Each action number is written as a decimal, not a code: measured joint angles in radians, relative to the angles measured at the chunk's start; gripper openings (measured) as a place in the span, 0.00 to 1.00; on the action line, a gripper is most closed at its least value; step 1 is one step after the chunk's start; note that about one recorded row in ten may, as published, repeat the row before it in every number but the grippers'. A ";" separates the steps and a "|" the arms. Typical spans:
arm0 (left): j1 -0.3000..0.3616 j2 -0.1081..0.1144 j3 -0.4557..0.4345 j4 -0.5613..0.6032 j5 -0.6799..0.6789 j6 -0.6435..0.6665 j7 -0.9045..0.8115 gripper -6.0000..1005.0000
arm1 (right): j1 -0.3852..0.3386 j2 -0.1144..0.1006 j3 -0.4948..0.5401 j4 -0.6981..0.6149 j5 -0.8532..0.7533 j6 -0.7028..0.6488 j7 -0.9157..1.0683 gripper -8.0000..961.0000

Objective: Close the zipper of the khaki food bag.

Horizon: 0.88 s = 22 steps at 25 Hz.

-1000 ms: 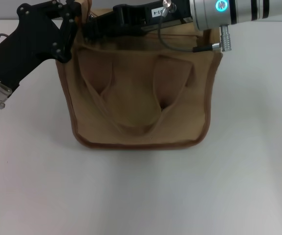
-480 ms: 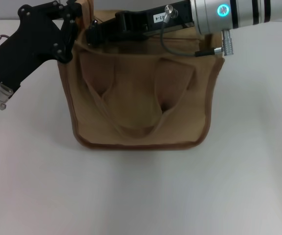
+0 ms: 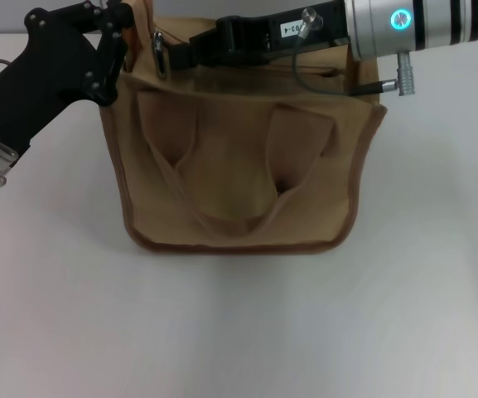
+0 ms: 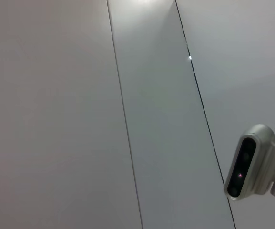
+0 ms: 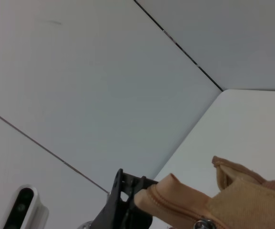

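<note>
I can see my right fingers meet just the edge of the silver pull tab, so next I open, reach farther toward my left gripper and grip the tab deeper (image 3: 158,48).
The khaki food bag (image 3: 239,166) stands in the middle of the white table, handles hanging down its near side. My left gripper (image 3: 121,37) is shut on the bag's top left corner by the orange-brown tab (image 3: 145,12). The right wrist view shows it as a black clamp (image 5: 124,202) on the tan fabric end (image 5: 168,195). My right gripper (image 3: 175,55) reaches in from the right along the bag's top. It lies just right of the silver pull tab (image 3: 158,46) on the zipper (image 3: 247,79). The tab shows faintly in the right wrist view (image 5: 204,223).
The white table (image 3: 239,332) spreads around the bag. The left wrist view shows only grey wall panels and a mounted camera (image 4: 251,162). A second camera (image 5: 25,210) shows in the right wrist view.
My right gripper has slid to the right along the bag's top, uncovering the silver pull tab. The bag's right top corner has shifted slightly right. The left gripper has stayed put.
</note>
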 joint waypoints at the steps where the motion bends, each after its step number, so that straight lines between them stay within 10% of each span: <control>1: 0.000 0.000 0.000 0.000 -0.001 -0.001 0.000 0.02 | -0.003 0.000 0.000 -0.004 0.003 -0.005 -0.001 0.05; 22: -0.003 -0.002 0.008 -0.001 -0.001 0.011 -0.007 0.02 | 0.006 0.004 -0.023 -0.008 0.014 -0.003 -0.017 0.21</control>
